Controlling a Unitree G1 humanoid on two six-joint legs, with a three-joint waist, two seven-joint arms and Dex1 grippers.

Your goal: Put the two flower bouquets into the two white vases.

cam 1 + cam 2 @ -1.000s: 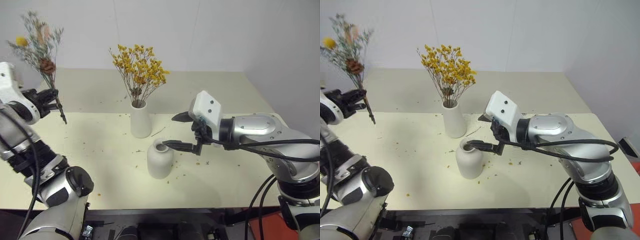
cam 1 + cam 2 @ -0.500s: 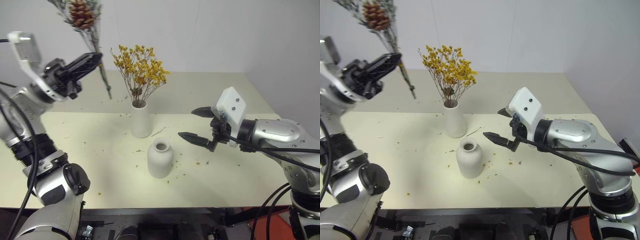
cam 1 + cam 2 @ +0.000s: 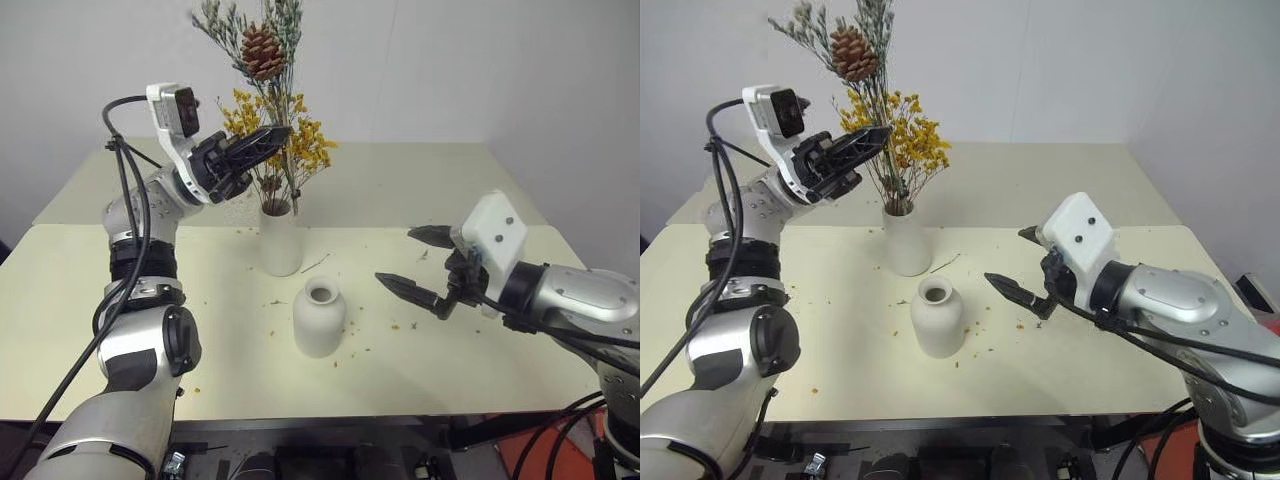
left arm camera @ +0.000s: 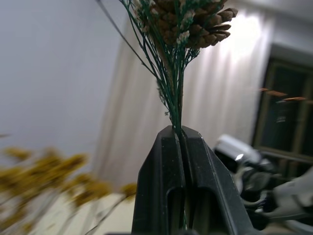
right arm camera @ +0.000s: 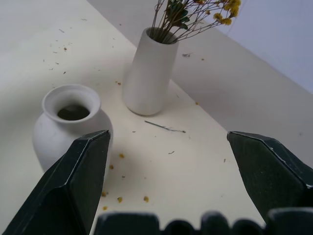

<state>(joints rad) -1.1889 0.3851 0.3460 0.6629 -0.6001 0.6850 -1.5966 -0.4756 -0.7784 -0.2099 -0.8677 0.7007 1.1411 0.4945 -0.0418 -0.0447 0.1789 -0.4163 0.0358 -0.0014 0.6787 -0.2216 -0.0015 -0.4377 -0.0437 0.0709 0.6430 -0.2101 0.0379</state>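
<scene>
The grey-green bouquet will leave my left gripper in the opening of the short rounded vase [image 3: 322, 291].
My left gripper [image 3: 277, 134] is shut on the green stems of the grey-green bouquet with the pinecone [image 3: 262, 47], held high in front of the tall white vase [image 3: 281, 239]. The wrist view shows the stems [image 4: 176, 105] pinched between the closed fingers [image 4: 161, 181]. The yellow-orange bouquet [image 3: 300, 140] stands in that tall vase. The short rounded vase [image 3: 319, 315] stands empty nearer me on the table [image 3: 180, 300]. My right gripper [image 3: 412, 257] hangs open to the right of the short vase, with nothing between its fingers.
Small bits of dried flower lie scattered over the cream table around both vases [image 5: 146, 72]. A loose twig [image 5: 165, 128] lies beside the tall vase. A white wall runs behind the table.
My left arm has swung the pinecone bouquet from the far left, up and rightward to above the tall vase. My right gripper has drawn back to the right, away from the short vase's mouth.
</scene>
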